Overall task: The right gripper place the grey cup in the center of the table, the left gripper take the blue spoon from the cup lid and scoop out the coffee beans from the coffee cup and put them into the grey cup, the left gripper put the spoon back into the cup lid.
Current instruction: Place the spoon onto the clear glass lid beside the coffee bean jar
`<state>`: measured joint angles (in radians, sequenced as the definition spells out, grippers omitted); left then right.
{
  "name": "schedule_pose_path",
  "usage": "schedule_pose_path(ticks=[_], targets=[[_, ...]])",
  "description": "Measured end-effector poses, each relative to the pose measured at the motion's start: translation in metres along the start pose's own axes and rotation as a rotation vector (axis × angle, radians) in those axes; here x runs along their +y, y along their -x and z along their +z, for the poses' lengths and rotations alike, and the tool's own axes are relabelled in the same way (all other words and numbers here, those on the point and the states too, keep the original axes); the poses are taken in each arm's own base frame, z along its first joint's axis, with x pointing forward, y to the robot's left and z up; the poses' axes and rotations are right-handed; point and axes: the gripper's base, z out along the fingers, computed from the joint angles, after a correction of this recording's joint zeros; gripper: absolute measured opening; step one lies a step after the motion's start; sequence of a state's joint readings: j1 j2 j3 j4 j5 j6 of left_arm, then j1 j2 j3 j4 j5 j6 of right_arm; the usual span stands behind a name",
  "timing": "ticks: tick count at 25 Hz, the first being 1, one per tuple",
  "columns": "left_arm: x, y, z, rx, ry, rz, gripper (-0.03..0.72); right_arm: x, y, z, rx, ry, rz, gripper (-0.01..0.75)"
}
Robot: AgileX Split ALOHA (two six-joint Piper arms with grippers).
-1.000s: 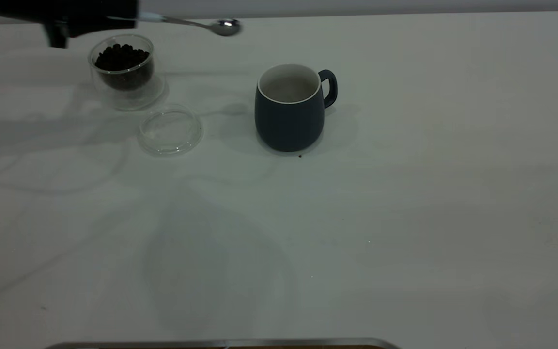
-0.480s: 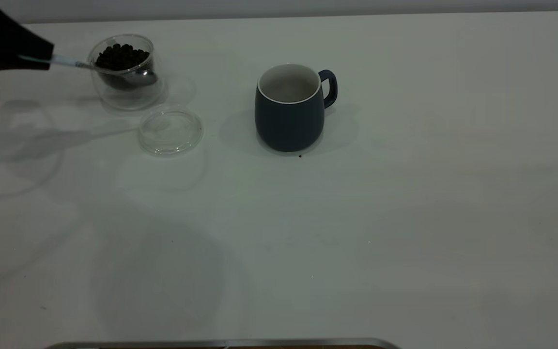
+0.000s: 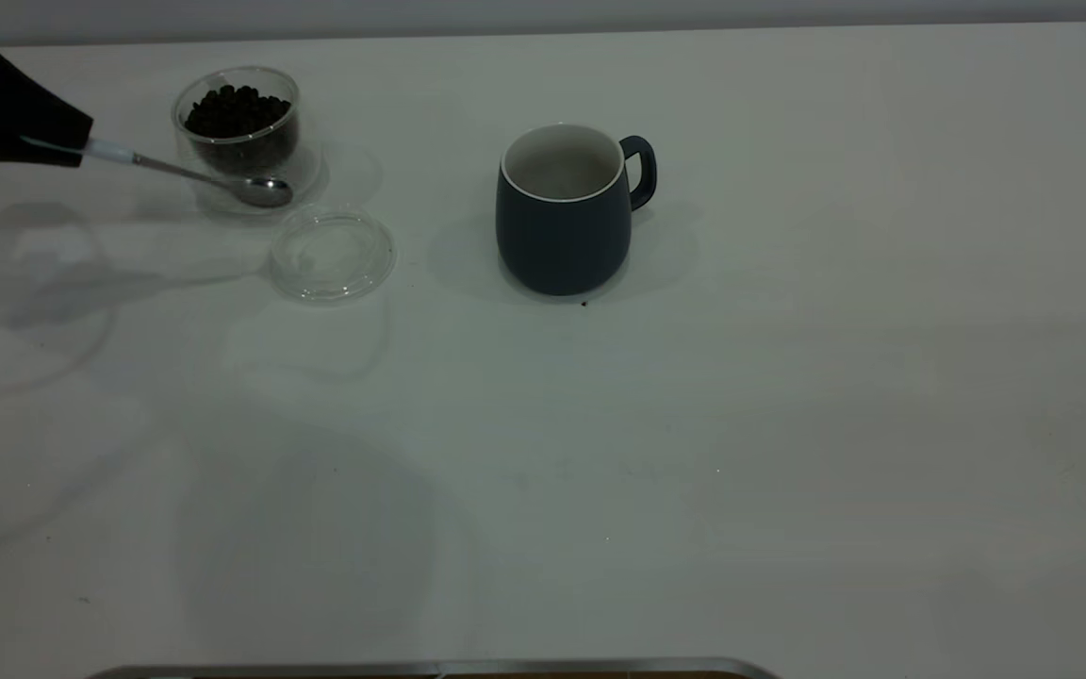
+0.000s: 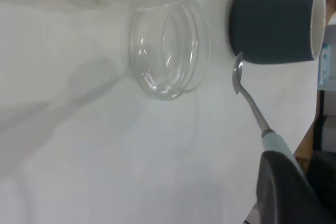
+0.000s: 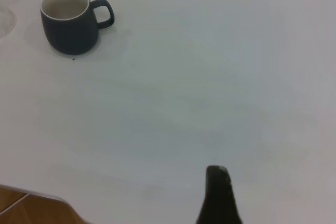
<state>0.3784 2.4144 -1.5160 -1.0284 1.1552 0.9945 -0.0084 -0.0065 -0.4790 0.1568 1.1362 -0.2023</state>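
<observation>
The robot's left gripper should put the blue spoon, now held high above the table near the coffee bean jar, down across the glass lid's rim point(image 3: 276, 245) point(image 4: 174, 89), on the side that faces the left gripper.
My left gripper point(image 3: 79, 141) is at the far left edge, shut on the pale handle of the blue spoon point(image 3: 187, 173). The spoon's metal bowl hangs above the table near the coffee cup point(image 3: 239, 141) and the cup lid point(image 3: 332, 253); no beans show in it. The coffee beans point(image 3: 237, 110) fill the coffee cup. The grey cup point(image 3: 564, 212) stands upright mid-table, handle to the right. The left wrist view shows my left gripper point(image 4: 281, 157), the spoon point(image 4: 249, 98), the lid point(image 4: 168, 51) and the grey cup point(image 4: 273, 22). My right gripper point(image 5: 218, 174) is far from the grey cup point(image 5: 68, 24), open and empty.
The white table point(image 3: 788, 424) stretches wide to the right and front of the grey cup. A tiny dark speck point(image 3: 584, 304) lies at the grey cup's base. A metal edge point(image 3: 430, 670) runs along the table's front.
My left gripper swung the spoon from high at the back down and to the left. The spoon bowl passed the coffee cup's front and now sits lower, near the lid.
</observation>
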Motion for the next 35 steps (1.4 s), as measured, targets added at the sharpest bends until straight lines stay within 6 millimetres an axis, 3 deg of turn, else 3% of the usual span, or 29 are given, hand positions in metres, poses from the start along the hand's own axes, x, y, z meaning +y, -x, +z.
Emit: schedule_pose_path(ticks=[6,11,15,22,31,35], targets=[[0.004,-0.001,0.004,0.001,-0.01,-0.016,0.13,0.0,0.0,0.0,0.0,0.0,0.0,0.592],[0.026,-0.007,0.026,-0.008,-0.065,-0.052,0.13,0.0,0.0,0.0,0.0,0.0,0.0,0.592],[0.032,-0.007,0.033,-0.048,-0.089,-0.049,0.13,0.0,0.0,0.0,0.0,0.0,0.0,0.592],[0.035,-0.004,0.038,-0.066,-0.044,-0.039,0.13,0.0,0.0,0.0,0.0,0.0,0.0,0.592],[0.034,-0.004,0.073,-0.024,-0.001,-0.028,0.13,0.0,0.0,0.0,0.0,0.0,0.0,0.592],[0.034,-0.005,0.078,-0.022,0.001,-0.031,0.13,0.0,0.0,0.0,0.0,0.0,0.0,0.592]])
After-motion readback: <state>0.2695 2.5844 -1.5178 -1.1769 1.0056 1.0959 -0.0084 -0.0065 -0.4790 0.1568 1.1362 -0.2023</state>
